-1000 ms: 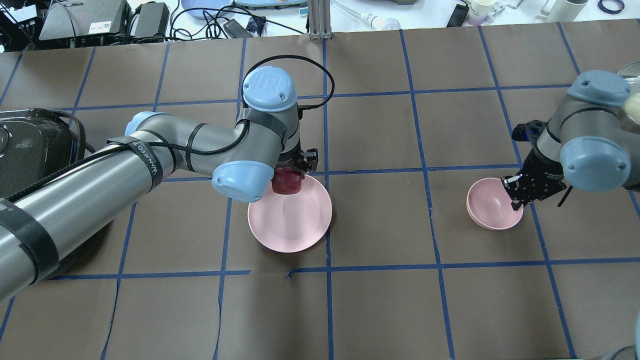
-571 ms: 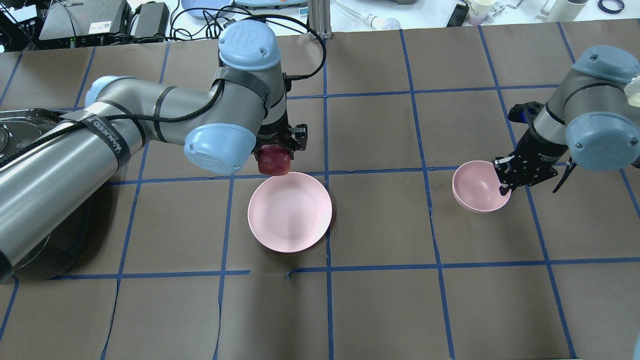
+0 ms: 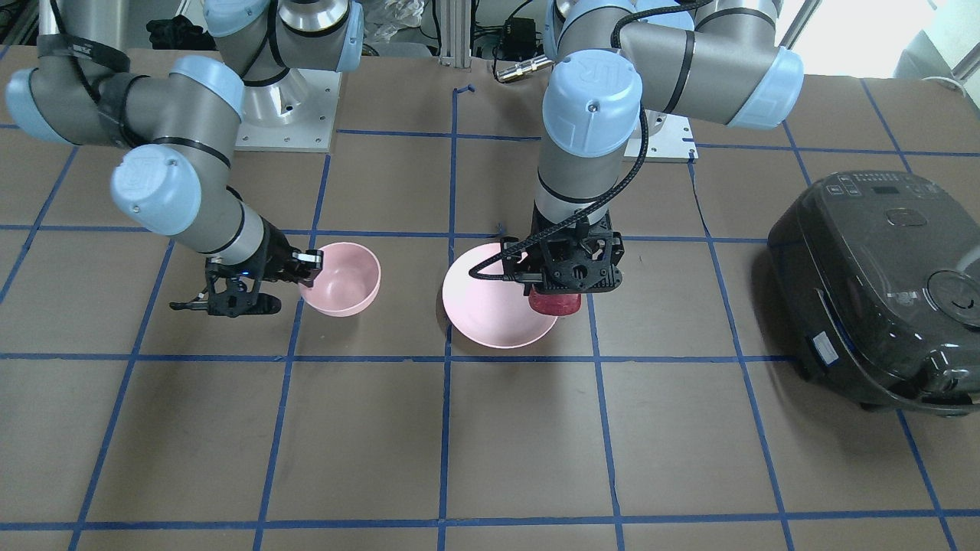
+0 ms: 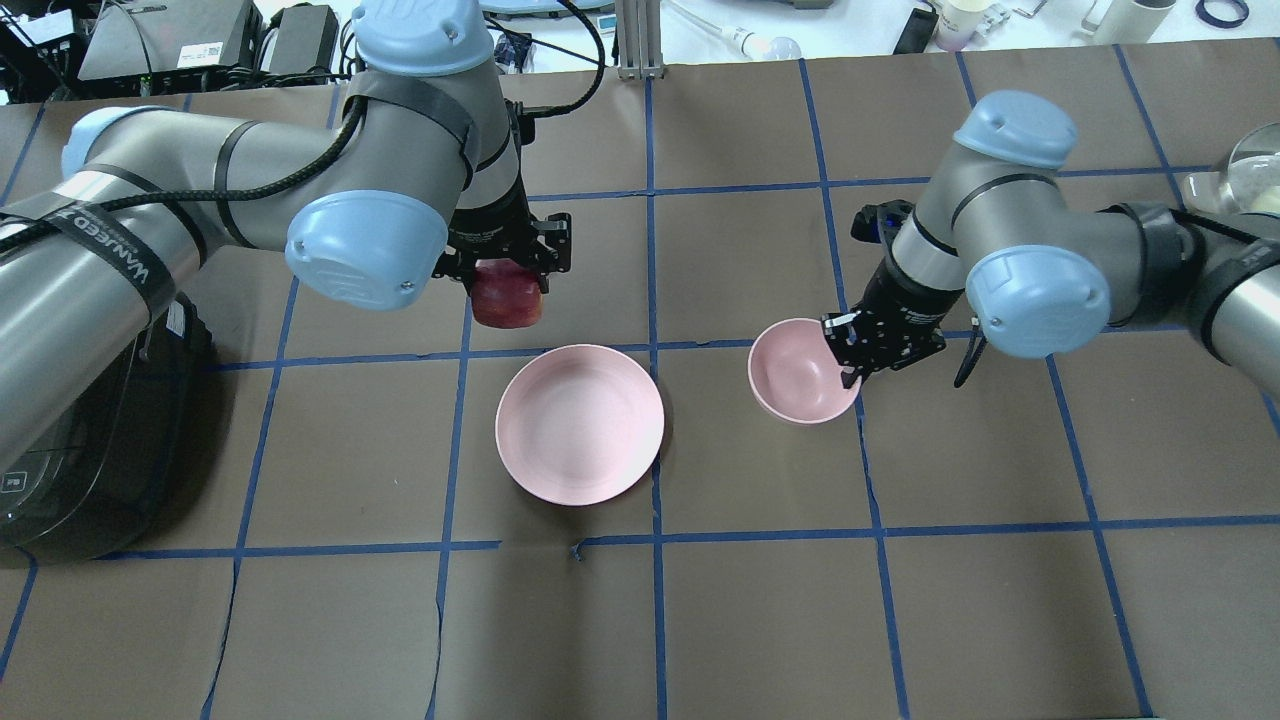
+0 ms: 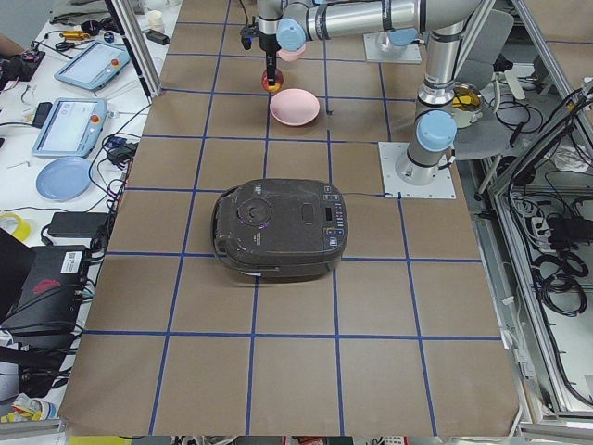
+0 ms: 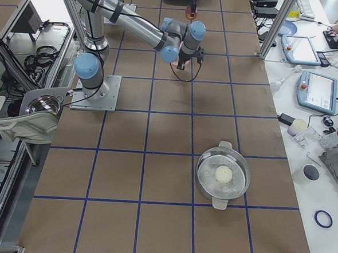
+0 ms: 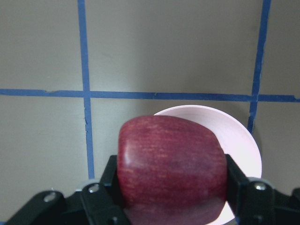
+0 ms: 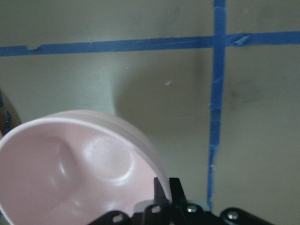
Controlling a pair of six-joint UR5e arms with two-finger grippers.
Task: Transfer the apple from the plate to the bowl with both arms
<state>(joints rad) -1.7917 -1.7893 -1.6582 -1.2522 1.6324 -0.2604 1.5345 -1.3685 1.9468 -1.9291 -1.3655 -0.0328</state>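
My left gripper will release the dark red apple inside the small pink bowl (image 3: 378, 295), next to the pale pink plate.
My left gripper (image 4: 507, 268) is shut on the dark red apple (image 4: 507, 303) and holds it in the air, just past the plate's far-left rim. The apple fills the left wrist view (image 7: 171, 168), with the plate (image 7: 236, 136) below it. The pale pink plate (image 4: 580, 423) lies empty on the table and also shows in the front view (image 3: 490, 310). My right gripper (image 4: 848, 362) is shut on the rim of the small pink bowl (image 4: 798, 372) and holds it to the right of the plate. The bowl is empty in the right wrist view (image 8: 70, 173).
A black rice cooker (image 3: 880, 283) stands on the robot's left side of the table (image 4: 70, 450). A steel pot with a glass lid (image 6: 223, 176) stands far out on the robot's right. Blue tape lines grid the brown table.
My left gripper has lifted the apple off the plate and carried it up and to the far left. My right gripper has carried the bowl leftward, close to the plate.
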